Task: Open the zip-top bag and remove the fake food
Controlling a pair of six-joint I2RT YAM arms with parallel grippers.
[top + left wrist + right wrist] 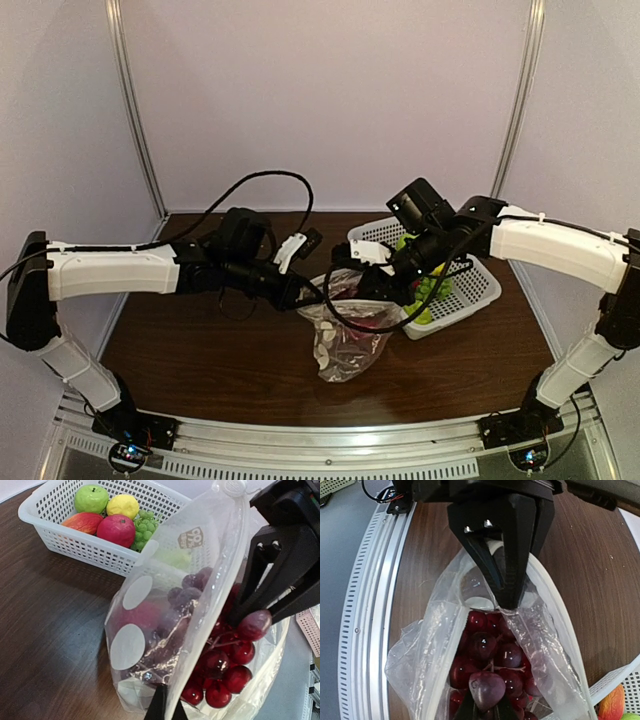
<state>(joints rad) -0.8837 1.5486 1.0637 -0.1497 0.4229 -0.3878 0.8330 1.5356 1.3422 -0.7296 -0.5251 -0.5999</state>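
Note:
Next, my right gripper lets go of the dark red grape bunch in the white basket (451, 301) next to the green grapes.
The zip-top bag (345, 340) stands open in the middle of the table, clear with white dots (128, 646). My left gripper (169, 702) is shut on the bag's rim strip and holds that side up; it shows from the front in the right wrist view (505, 560). My right gripper (486, 706) is inside the bag's mouth, shut on one grape (486, 689) of the dark red grape bunch (225, 665). The bunch still lies in the bag. In the top view the left gripper (300, 290) and the right gripper (368, 285) meet at the bag's top.
A white perforated basket (75, 547) stands behind the bag at the right (455, 322). It holds a green apple (91, 498), a lemon (123, 505), a red apple (116, 530), an orange-red piece (82, 522) and green grapes (145, 525). The brown table (200, 350) ends at a metal rail (370, 605).

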